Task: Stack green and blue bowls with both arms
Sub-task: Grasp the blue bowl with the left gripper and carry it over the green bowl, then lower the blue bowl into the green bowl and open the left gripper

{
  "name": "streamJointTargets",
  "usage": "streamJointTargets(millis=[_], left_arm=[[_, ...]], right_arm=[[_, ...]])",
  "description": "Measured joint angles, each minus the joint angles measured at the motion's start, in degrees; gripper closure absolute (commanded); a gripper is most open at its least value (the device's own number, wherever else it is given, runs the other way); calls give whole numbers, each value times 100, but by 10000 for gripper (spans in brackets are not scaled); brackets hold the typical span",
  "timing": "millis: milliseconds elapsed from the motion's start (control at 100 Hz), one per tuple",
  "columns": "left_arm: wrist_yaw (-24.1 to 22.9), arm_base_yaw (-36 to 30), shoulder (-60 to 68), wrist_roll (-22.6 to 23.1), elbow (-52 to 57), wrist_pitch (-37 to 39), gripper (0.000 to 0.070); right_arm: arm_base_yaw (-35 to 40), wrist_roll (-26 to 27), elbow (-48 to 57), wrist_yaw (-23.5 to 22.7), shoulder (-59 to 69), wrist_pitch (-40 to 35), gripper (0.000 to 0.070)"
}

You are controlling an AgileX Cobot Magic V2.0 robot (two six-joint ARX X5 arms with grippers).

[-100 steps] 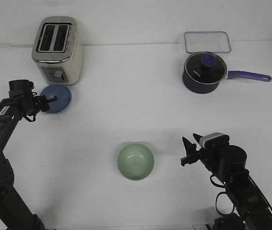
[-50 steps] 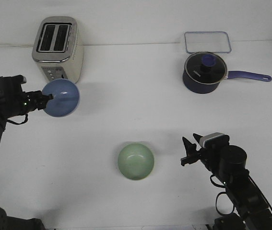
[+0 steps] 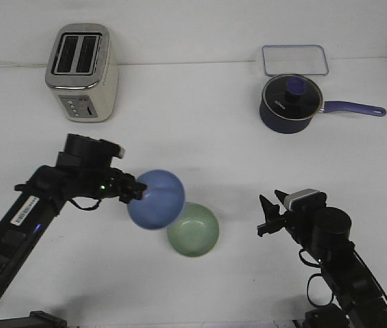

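Next, my left gripper lets go of the blue bowl so that it sits nested inside the pale green bowl (image 3: 192,231) on the white table.
The pale green bowl (image 3: 195,231) rests upright on the white table, front centre. The light blue bowl (image 3: 156,199) hangs in the air, overlapping the green bowl's upper left edge in the front view. My left gripper (image 3: 136,190) is shut on the blue bowl's left rim, its black arm reaching in from the lower left. My right gripper (image 3: 270,217) stands to the right of the green bowl, a clear gap away, its thin fingers apart and holding nothing.
A silver and cream toaster (image 3: 82,72) stands at the back left. A dark navy lidded saucepan (image 3: 291,104) with a purple handle sits at the back right, with a clear rectangular container (image 3: 295,59) behind it.
My left arm has lifted the blue bowl from beside the toaster and carried it right and toward the front, up to the green bowl. The right arm and green bowl have not moved.
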Motion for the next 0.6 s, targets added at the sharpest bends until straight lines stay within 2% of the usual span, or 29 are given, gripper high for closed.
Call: streamJointTargets(millis=[170, 290, 600], left_arm=[[-431, -898, 7, -2, -118, 448, 687], [-763, -1357, 48, 11, -116, 455, 687], [-848, -1746, 741, 111, -116, 483, 687]], right_arm=[[0, 0, 2, 0, 0, 4, 400], [0, 0, 0, 0, 0, 7, 400], [0, -2, 0, 0, 0, 7, 400]])
